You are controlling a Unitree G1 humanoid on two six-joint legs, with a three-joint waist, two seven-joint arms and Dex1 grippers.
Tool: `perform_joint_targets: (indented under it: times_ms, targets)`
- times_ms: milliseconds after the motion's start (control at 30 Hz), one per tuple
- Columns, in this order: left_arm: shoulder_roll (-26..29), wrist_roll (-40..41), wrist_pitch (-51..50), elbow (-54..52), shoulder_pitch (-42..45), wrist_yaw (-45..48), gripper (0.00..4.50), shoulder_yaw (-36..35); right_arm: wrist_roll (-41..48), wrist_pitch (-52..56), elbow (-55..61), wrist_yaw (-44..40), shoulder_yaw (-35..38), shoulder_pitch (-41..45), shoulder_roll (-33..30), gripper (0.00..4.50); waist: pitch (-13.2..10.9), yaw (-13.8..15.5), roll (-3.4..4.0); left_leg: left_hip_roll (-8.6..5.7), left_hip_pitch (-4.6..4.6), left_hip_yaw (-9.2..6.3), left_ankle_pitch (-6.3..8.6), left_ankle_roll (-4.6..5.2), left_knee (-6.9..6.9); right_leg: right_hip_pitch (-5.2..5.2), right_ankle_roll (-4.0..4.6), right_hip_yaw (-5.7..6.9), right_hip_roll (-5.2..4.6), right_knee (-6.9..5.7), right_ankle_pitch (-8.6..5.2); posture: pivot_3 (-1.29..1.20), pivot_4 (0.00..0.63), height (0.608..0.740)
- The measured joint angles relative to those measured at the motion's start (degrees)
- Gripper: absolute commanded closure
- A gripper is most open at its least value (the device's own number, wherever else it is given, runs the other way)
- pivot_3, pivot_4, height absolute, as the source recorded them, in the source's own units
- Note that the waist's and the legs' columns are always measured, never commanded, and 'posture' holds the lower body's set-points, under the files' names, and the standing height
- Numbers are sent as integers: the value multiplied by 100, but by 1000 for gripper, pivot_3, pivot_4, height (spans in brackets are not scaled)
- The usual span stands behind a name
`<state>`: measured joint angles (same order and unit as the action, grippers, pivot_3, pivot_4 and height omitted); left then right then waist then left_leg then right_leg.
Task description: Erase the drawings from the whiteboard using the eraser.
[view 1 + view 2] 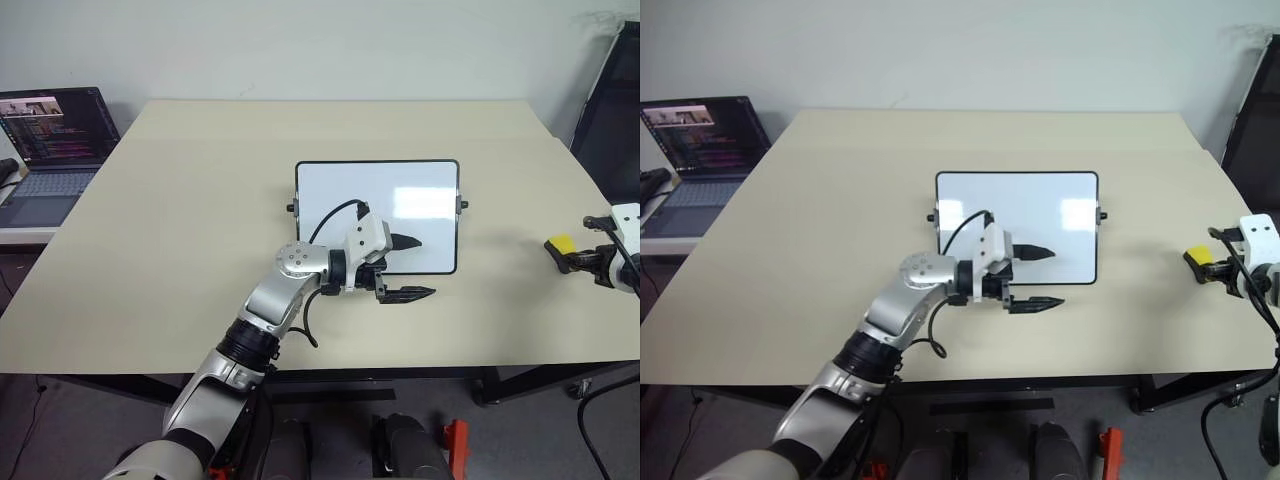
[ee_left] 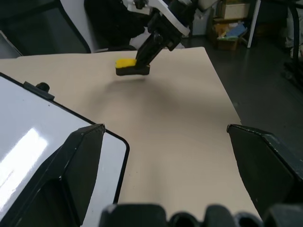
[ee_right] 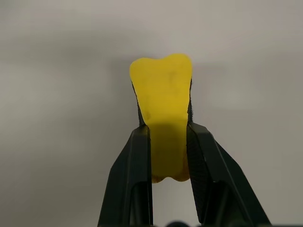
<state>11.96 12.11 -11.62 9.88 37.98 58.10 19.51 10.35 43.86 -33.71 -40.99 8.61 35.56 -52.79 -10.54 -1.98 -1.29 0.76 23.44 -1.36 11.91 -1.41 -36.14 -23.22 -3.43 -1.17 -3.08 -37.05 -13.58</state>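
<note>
The eraser will lie on the bare tabletop [image 1: 535, 248] between the whiteboard and my right gripper after that gripper releases it.
The whiteboard [image 1: 400, 190] sits tilted on its stand at the middle of the beige table [image 1: 180, 220], its white face glossy. No drawings show on it; my left gripper hides a part of its near side. That left gripper [image 1: 425, 267] stands open at the board's near right corner, one finger over the board and one over the table. Far to the right, above the table near its right edge, my right gripper [image 1: 562, 256] is shut on the eraser [image 1: 562, 243], a small yellow block [image 3: 163, 94] pinched between the two black fingers. The eraser [image 2: 127, 64] is well apart from the board.
An open laptop [image 1: 55, 130] sits on a lower white surface left of the table. A dark frame [image 1: 615, 100] stands at the back right. Bare tabletop lies between the board and the right gripper.
</note>
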Motion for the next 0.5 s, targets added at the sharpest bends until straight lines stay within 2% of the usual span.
perform_joint_targets:
  times_ms: [167, 500]
  targets:
    - [78, -1, -31, -43, -71, -13, 0, -6, 126, 305, 228, 106, 15, -109, 369, 3829, 0, 28, 1, -2, 3, 0, 0, 0, -2, 0, -2, -1, -2, 2, 1, 0, 150, 740]
    - [194, 5, -162, -280, -248, -119, 0, -23, 63, 418, 220, 424, 35, -91, 369, 3829, 1, 30, 1, -2, 3, -2, 0, 0, -5, 4, -3, 2, -2, 3, 2, 0, 150, 740]
